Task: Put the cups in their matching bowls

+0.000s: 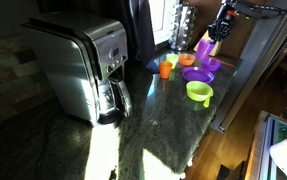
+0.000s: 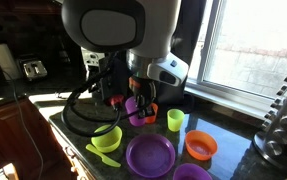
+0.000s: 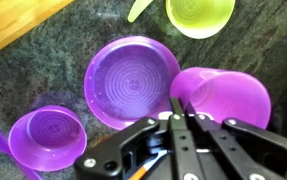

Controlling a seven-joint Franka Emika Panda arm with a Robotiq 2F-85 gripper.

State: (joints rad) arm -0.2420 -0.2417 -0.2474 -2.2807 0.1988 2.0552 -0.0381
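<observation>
My gripper needs to let go of the purple cup inside the smaller purple bowl (image 1: 210,63) (image 3: 49,137) beside the purple utensil.
My gripper (image 3: 182,102) is shut on the rim of the purple cup (image 3: 223,95), which hangs tilted just right of a wide shallow purple bowl (image 3: 133,80). A smaller purple bowl (image 3: 48,135) lies to the lower left, and the lime green bowl (image 3: 198,12) is at the top edge. In an exterior view the gripper (image 2: 133,97) holds the purple cup (image 2: 133,108) above the counter, with the orange cup (image 2: 149,113) and yellow-green cup (image 2: 176,120) beside it. The orange bowl (image 2: 201,145), wide purple bowl (image 2: 150,155) and lime green bowl (image 2: 107,137) sit nearer the camera.
A steel coffee maker (image 1: 83,65) stands on the dark stone counter (image 1: 153,125). A lime spoon (image 2: 103,156) lies by the green bowl. A metal rack (image 2: 283,125) stands by the window. The counter edge (image 1: 228,105) drops to a wooden floor.
</observation>
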